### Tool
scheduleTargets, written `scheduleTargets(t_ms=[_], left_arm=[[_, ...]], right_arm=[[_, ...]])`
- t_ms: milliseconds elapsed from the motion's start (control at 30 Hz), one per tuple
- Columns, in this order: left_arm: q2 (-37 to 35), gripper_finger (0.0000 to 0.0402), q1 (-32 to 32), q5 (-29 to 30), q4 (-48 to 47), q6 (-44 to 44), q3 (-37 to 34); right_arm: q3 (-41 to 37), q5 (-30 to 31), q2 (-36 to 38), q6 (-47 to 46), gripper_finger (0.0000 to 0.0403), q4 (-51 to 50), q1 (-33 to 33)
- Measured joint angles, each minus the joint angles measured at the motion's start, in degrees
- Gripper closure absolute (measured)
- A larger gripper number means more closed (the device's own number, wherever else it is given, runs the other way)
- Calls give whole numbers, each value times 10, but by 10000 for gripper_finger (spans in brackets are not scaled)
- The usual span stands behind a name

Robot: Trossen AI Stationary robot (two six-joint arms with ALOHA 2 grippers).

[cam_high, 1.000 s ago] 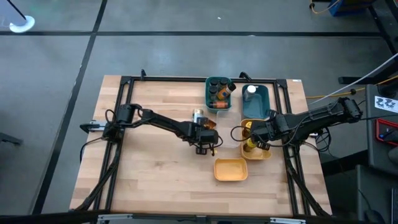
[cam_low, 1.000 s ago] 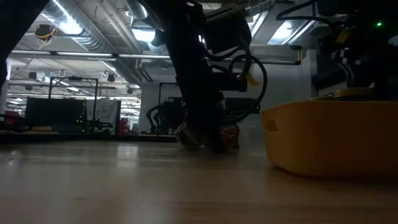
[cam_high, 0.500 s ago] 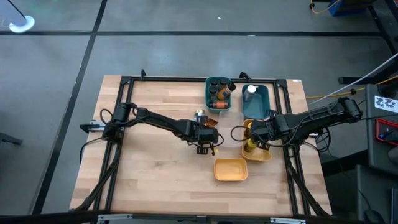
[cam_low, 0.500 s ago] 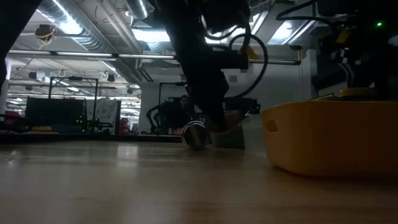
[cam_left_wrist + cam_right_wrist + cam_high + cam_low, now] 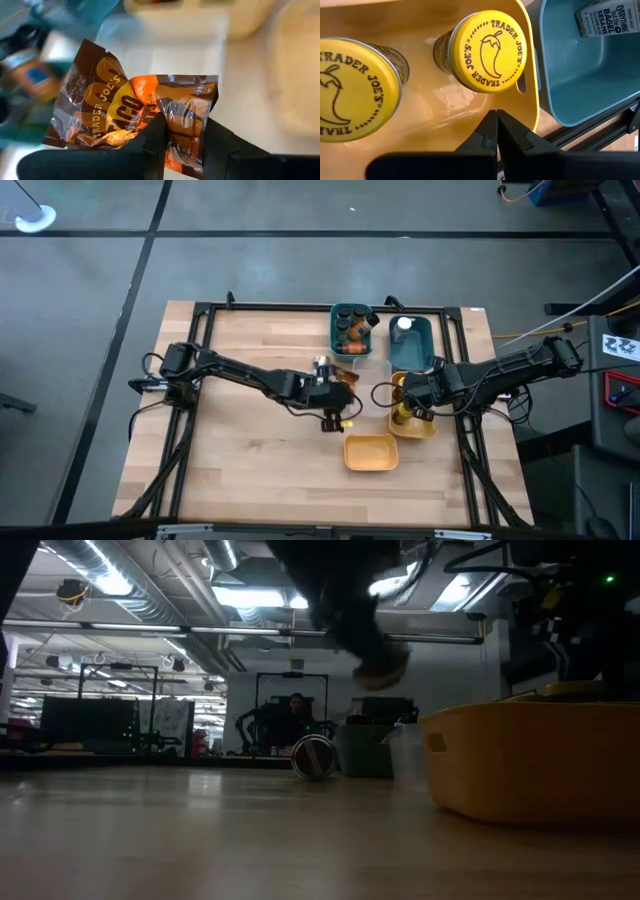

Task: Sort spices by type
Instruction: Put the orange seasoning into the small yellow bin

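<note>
I will use my left gripper to release the orange-brown spice packet inside the empty yellow bin (image 5: 369, 447) (image 5: 305, 82), close to the front. The packet is now raised above the table's middle.
My left gripper (image 5: 337, 418) is at the table's middle, shut on an orange-brown spice packet (image 5: 135, 110) and raised above the wood; the low view shows the packet (image 5: 384, 666) well off the table. A small jar (image 5: 320, 365) lies on its side on the table behind it, also seen as a round jar (image 5: 313, 757). My right gripper (image 5: 496, 120) is shut and hovers inside the far yellow bin (image 5: 412, 418), just above two yellow-lidded jars (image 5: 485, 50) standing on its floor. More jars stand in the teal bin (image 5: 350, 330). My left gripper pinches the packet between its two fingers (image 5: 156, 135). The packet is lifted clear of the table and spreads out beyond the fingertips, crumpled and tilted.
A second yellow bin (image 5: 370, 452) sits near the front, just beyond my left gripper. A blue bin (image 5: 585, 70) with one labelled jar (image 5: 404, 327) stands behind the far yellow bin. Bare wood lies to the left and near side.
My left gripper has risen from the table with the packet, lifting it clear, and has shifted slightly toward the near edge and the right. The lying jar, earlier half hidden behind the gripper in the low view, now shows fully. The right arm has kept still.
</note>
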State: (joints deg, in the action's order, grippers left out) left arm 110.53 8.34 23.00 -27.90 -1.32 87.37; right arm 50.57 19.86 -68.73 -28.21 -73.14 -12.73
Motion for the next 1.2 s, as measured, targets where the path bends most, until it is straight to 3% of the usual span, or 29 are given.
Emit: scheduleTargets(t_ms=[300, 833, 1200], left_arm=[[4, 328, 61, -157, 163, -28, 0], [82, 324, 95, -149, 186, -17, 0], [101, 236, 95, -148, 185, -13, 0]], right_arm=[[0, 0, 0, 0, 397, 2, 0], [0, -5, 0, 0, 397, 2, 0], [0, -5, 0, 0, 397, 2, 0]])
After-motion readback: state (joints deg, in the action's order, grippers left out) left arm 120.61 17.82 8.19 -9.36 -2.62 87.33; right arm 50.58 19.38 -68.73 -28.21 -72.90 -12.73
